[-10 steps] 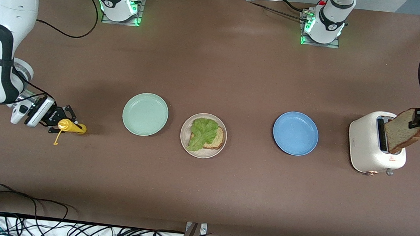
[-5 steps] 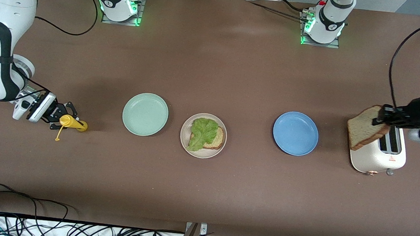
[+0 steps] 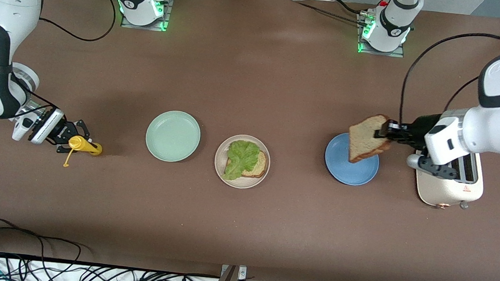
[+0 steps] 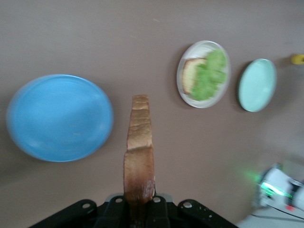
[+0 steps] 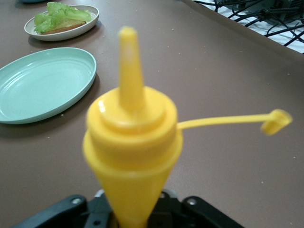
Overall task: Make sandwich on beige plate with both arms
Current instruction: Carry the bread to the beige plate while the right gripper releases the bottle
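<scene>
The robot's left gripper needs to release the second bread slice, now held over the blue plate, on top of the green lettuce leaf (image 3: 240, 161) (image 4: 208, 77) on the beige plate.
The beige plate (image 3: 219, 161) sits mid-table with one bread slice (image 3: 260, 164) on it and a green lettuce leaf (image 3: 240, 157) on top. My left gripper (image 3: 384, 130) is shut on the second bread slice (image 3: 364, 138) and holds it in the air over the blue plate (image 3: 346, 170). In the left wrist view the held slice (image 4: 139, 152) stands edge-on in the left gripper (image 4: 139, 211), with the beige plate (image 4: 182, 71) ahead. My right gripper (image 3: 68, 136) is shut on a yellow squeeze bottle (image 3: 85, 145) at the right arm's end of the table; the bottle fills the right wrist view (image 5: 133, 152).
A mint-green plate (image 3: 173, 135) lies beside the beige plate, toward the right arm's end. A white toaster (image 3: 447, 187) stands at the left arm's end, under the left arm's wrist. Cables hang along the table's front edge.
My left gripper has lifted the bread slice out of the toaster and carried it toward the table's middle, to over the blue plate. My right gripper shifted slightly with the bottle.
</scene>
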Controlling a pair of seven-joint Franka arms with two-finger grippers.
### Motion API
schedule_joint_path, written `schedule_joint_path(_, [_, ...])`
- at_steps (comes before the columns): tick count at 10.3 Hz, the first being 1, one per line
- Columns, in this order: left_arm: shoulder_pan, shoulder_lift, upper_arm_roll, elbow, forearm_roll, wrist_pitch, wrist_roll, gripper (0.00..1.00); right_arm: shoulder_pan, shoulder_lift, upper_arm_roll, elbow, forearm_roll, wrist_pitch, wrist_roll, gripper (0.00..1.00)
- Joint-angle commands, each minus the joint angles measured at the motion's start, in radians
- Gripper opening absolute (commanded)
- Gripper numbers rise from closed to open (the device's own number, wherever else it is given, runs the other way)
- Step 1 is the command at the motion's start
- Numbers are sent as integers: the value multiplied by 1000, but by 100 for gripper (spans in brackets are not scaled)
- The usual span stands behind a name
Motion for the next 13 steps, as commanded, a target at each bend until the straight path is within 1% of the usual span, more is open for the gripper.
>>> schedule_joint_path(1, [-40,95,2,20,-157,56,-7,0,-30,-51,24,-32,-1,11,6,94])
schedule_joint_path(3, [-115,182,2,22,-271,173,5,0,-40,-62,24,-26,-3,11,12,96])
schedule_joint_path(4, [-164,210,3,20,-299,266,5,0,-56,-68,23,-24,-21,13,21,96])
schedule_joint_path(5, [-210,250,3,19,-299,355,9,0,-76,-71,23,-23,-65,13,21,96])
schedule_joint_path(6, [-232,311,3,22,-297,396,14,0,-88,-79,21,-15,-105,17,26,96])
schedule_joint_path(7, [-272,374,3,60,-310,423,46,0,-97,-93,18,-7,-149,22,47,99])
schedule_joint_path(8, [-303,437,3,92,-358,451,77,0,-108,-114,17,13,-220,26,97,99])
schedule_joint_path(9, [-336,480,3,115,-415,486,136,0,-117,-139,17,42,-308,26,186,100])
schedule_joint_path(11, [-372,521,3,121,-561,543,267,0,-119,-192,21,115,-494,26,423,100])
schedule_joint_path(12, [-395,543,5,124,-622,569,320,0,-119,-220,26,150,-589,25,563,100])
schedule_joint_path(13, [-416,557,9,124,-665,621,374,0,-119,-248,37,166,-664,20,702,100])
